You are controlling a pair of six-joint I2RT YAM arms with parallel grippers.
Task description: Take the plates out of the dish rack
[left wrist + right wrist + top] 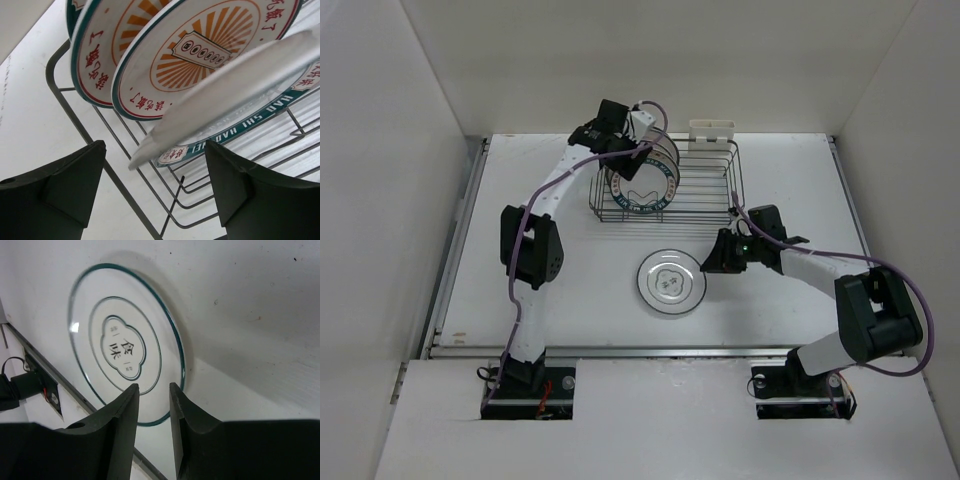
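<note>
The tilted teal-rimmed plate's edge is beyond my open left fingers; I will reach farther, pinch its lower rim (141, 156), then lift it out.
Several plates (640, 182) stand on edge in the left part of the dark wire dish rack (738, 178). My left gripper (632, 148) hangs over them, open. In the left wrist view it (155, 170) is open wide and empty above the rack wire (118, 182). Ahead are two sunburst plates (200, 55) and a tilted teal-rimmed plate (235, 85) with lettering. One teal-rimmed white plate (670, 282) lies flat on the table in front of the rack. My right gripper (716, 258) is at its right edge. In the right wrist view it (153, 386) has a narrow empty gap over that plate (122, 345).
A white plastic cup holder (712, 132) is clipped to the rack's far edge. The right part of the rack holds no plates. White walls enclose the table on three sides. A metal rail (620, 350) runs along the near edge.
</note>
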